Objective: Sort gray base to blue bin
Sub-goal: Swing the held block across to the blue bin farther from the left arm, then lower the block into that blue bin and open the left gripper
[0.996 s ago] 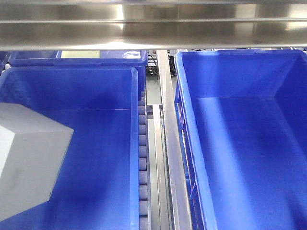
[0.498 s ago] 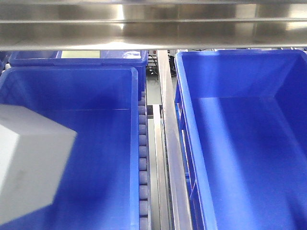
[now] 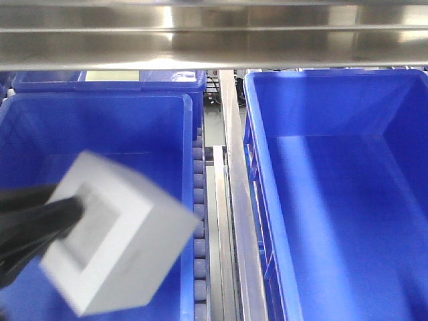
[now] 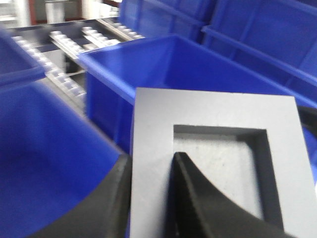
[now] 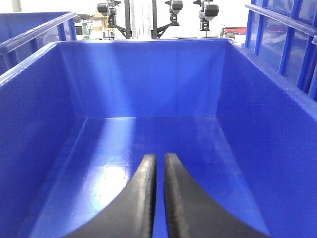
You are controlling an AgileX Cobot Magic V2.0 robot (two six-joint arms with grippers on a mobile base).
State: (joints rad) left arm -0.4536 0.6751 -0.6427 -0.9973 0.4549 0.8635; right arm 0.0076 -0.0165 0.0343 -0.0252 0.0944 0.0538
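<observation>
My left gripper is to set the gray base down in the blue bin (image 3: pixel 336 304) beyond the metal rail, letting it rest there near the bin's rail-side. The gray base now hangs tilted over the left blue bin, still short of the rail.
The gray base (image 3: pixel 120 247) hangs tilted over the left blue bin (image 3: pixel 189 134), its square recess facing the front camera, blurred by motion. My left gripper (image 3: pixel 75 206) reaches in from the left edge and is shut on it. In the left wrist view the gray base (image 4: pixel 218 114) fills the lower right. My left gripper (image 4: pixel 151 166) pinches one wall of it, one finger outside and one inside the recess. My right gripper (image 5: pixel 159 158) hovers inside another blue bin (image 5: pixel 148 79), its fingers nearly touching with nothing between them.
A steel shelf beam (image 3: pixel 214 40) crosses the top. A roller strip (image 3: pixel 198 221) and a metal rail (image 3: pixel 237 221) separate the left bin from the right blue bin (image 3: pixel 264 200). A third blue crate (image 3: pixel 107 81) stands behind. More blue crates (image 4: pixel 257 34) stack at the right.
The gray base has swung rightward and rotated, so its recessed face now shows. The left gripper's black fingers have come into the front view. The bins have not moved.
</observation>
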